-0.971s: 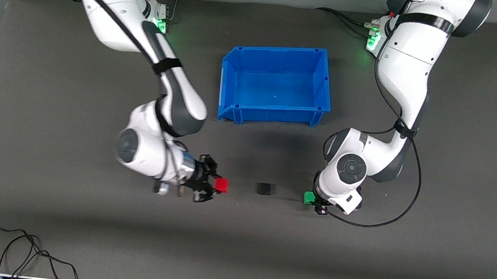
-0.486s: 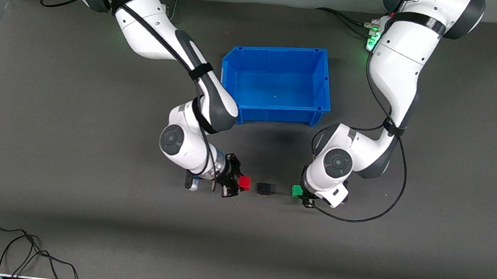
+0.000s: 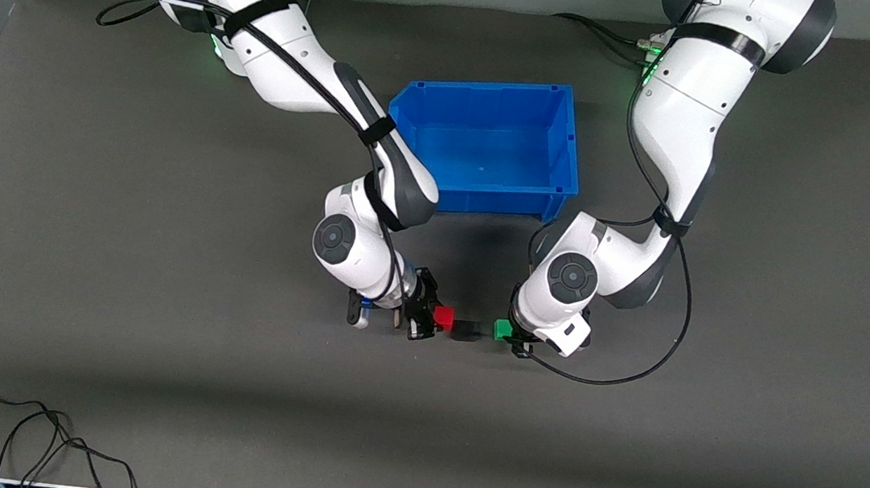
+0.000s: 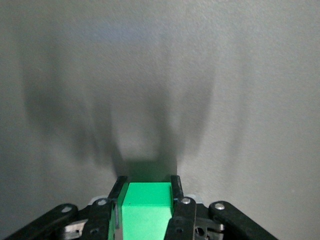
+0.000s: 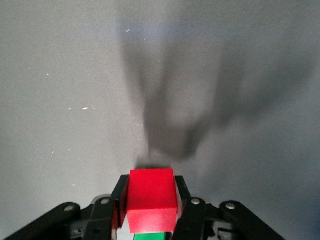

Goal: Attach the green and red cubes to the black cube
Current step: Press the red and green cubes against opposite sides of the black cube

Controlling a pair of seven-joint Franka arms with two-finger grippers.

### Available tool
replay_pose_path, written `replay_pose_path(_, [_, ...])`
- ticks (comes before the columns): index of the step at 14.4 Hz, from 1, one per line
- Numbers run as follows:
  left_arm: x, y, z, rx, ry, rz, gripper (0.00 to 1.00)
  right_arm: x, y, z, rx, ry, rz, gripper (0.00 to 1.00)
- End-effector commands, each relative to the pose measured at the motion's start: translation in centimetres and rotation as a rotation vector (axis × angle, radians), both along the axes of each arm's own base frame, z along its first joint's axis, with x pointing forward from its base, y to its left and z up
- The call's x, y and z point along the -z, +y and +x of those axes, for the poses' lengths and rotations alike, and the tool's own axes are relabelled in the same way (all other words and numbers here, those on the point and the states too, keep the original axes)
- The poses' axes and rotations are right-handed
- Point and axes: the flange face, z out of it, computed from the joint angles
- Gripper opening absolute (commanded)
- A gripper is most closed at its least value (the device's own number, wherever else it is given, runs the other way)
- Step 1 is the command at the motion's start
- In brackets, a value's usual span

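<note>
The green cube, now a small gap from the black cube, will be released by my left gripper on the mat (image 3: pixel 487 336), against the side of the black cube opposite the red cube.
The black cube (image 3: pixel 465 330) lies on the dark mat, nearer to the front camera than the blue bin. My right gripper (image 3: pixel 437 319) is shut on the red cube (image 3: pixel 443 318), which sits right against the black cube on the side toward the right arm's end. My left gripper (image 3: pixel 511 335) is shut on the green cube (image 3: pixel 503 330), a small gap from the black cube on the side toward the left arm's end. The right wrist view shows the red cube (image 5: pixel 151 197) between the fingers. The left wrist view shows the green cube (image 4: pixel 146 210) between the fingers. The black cube is hidden in both wrist views.
An empty blue bin (image 3: pixel 480 197) stands farther from the front camera than the cubes, between the two arms. Loose black cables (image 3: pixel 19 427) lie near the table's front edge toward the right arm's end.
Both grippers have moved inward toward the black cube, each with its cube. The red cube has closed up to the black cube; the green cube's gap has shrunk.
</note>
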Motion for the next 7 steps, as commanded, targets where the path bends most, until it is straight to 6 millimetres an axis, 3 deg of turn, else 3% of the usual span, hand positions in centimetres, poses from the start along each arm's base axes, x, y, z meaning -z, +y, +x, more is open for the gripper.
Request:
replay_pose_path(1, [0.0,-1.0,0.7,-0.033,-0.033,-0.022,0.0,1.1,1.1,-0.1,0.038,-0.03,0.013,0.0])
replay_pose_path(4, [-0.1,-1.5,1.2,-0.05,-0.046,-0.033,0.0,2.2,1.2,0.4,0.041,-0.041,0.012,0.0])
replay_pose_path(7, [0.1,-2.6,0.6,-0.033,-0.045,-0.033,0.0,2.4,1.6,0.5,0.047,-0.045,0.018,0.0])
